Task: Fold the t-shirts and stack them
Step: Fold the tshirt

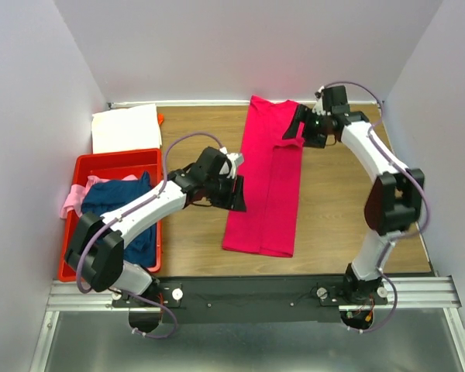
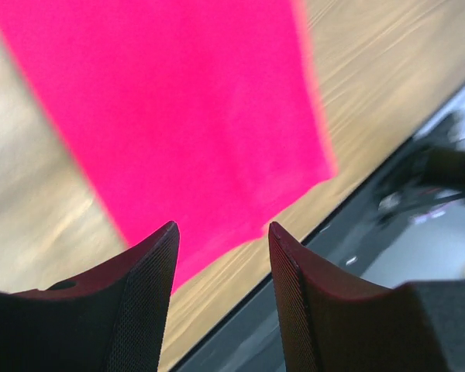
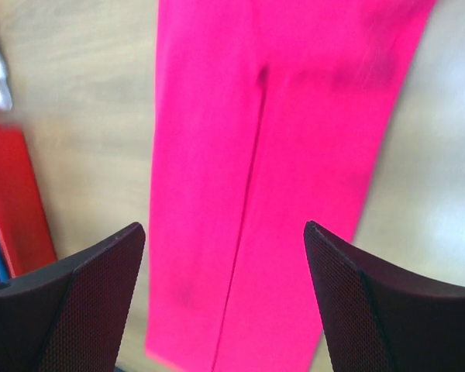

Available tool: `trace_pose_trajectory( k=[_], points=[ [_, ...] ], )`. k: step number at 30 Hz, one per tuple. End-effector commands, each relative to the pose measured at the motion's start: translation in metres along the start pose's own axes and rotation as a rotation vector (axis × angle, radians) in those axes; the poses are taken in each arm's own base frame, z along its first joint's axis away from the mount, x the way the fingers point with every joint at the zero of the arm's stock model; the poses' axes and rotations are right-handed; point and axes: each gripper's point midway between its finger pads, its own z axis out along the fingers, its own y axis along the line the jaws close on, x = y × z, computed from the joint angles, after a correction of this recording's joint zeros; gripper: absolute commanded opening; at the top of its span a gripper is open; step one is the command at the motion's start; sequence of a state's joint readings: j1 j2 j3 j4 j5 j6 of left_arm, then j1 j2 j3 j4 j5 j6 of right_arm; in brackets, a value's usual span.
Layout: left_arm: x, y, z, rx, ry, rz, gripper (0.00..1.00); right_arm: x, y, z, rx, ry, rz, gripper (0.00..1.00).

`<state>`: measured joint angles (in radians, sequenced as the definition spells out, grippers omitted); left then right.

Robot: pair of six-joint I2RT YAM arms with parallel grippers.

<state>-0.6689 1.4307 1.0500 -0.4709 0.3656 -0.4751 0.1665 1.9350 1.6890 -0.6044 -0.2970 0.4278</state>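
Note:
The robot's left gripper will next move to the near corner [image 1: 225, 247] [image 2: 175, 287] of the magenta t-shirt, on the side toward the red bin, and close there.
A bright magenta t-shirt [image 1: 267, 186] lies on the wooden table, folded lengthwise into a long strip with a seam down its middle [image 3: 279, 155]. My left gripper [image 1: 234, 198] hovers at the strip's left edge, open and holding nothing [image 2: 223, 229]; beneath it I see the shirt's near corner [image 2: 186, 101]. My right gripper [image 1: 298, 128] hangs over the far right end of the strip, wide open and empty [image 3: 225, 229]. A navy t-shirt [image 1: 116, 198] and a pale pink one [image 1: 71, 200] lie in the red bin. A white folded t-shirt [image 1: 125, 128] rests at the back left.
The red plastic bin [image 1: 112, 159] stands at the left side of the table, also seen in the right wrist view [image 3: 15, 194]. A black rail [image 1: 256, 294] with the arm bases runs along the near edge. White walls close in the table on three sides.

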Motion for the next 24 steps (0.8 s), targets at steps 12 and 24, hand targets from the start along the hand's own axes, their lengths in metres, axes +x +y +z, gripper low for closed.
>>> trace_pose_trajectory(
  k=[12,24],
  points=[
    [0.092,0.059,-0.001,-0.131,0.191,-0.001,0.54,0.3,-0.028,-0.098,0.23,0.395,0.186,0.78],
    [0.112,0.069,0.014,-0.102,0.257,0.021,0.53,0.348,-0.048,-0.097,0.365,0.497,0.198,0.53]
  ],
)
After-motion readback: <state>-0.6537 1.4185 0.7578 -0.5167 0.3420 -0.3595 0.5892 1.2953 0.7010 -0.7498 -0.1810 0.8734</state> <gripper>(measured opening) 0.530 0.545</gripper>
